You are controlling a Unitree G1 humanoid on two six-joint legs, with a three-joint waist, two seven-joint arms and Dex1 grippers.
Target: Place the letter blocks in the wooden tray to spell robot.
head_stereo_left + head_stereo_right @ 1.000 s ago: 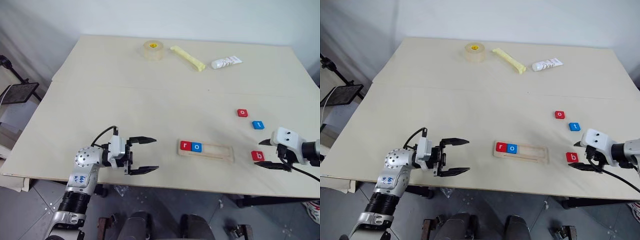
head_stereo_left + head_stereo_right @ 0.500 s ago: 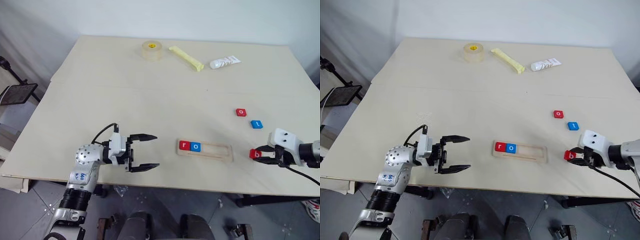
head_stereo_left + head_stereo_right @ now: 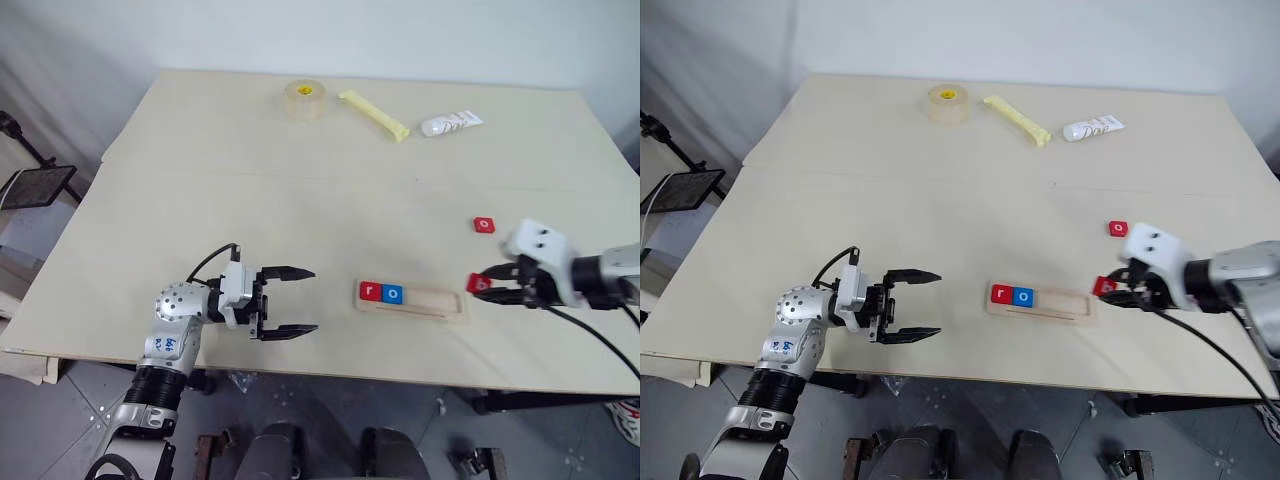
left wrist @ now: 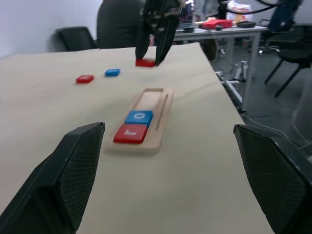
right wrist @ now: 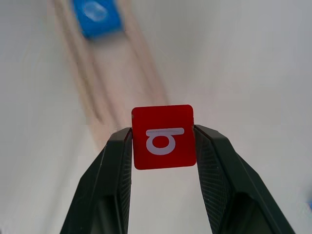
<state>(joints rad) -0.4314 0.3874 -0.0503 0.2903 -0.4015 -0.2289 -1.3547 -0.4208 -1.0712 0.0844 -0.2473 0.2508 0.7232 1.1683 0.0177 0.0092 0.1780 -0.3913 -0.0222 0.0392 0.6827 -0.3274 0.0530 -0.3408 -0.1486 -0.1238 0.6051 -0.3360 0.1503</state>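
Observation:
The red b block will go down from my right gripper into the wooden tray's slot [image 3: 414,297] [image 5: 114,56] next to the blue o block.
The wooden tray [image 3: 436,302] lies near the table's front edge, with a red r block [image 3: 370,292] and a blue o block [image 3: 392,294] at its left end. My right gripper [image 3: 480,285] is shut on the red b block [image 5: 163,136], just off the tray's right end. Farther back on the table lies a red o block [image 3: 484,225]. The blue block [image 4: 112,72] lies beside it in the left wrist view. My left gripper [image 3: 313,300] stands open and empty, left of the tray and pointing at it.
A tape roll [image 3: 305,100], a yellow stick [image 3: 374,115] and a white tube [image 3: 451,123] lie along the far side of the table. The tray sits close to the table's front edge [image 3: 400,372].
My right gripper shut on the red b block, lifted it and carried it left to the tray's right end. The left arm has stayed in place.

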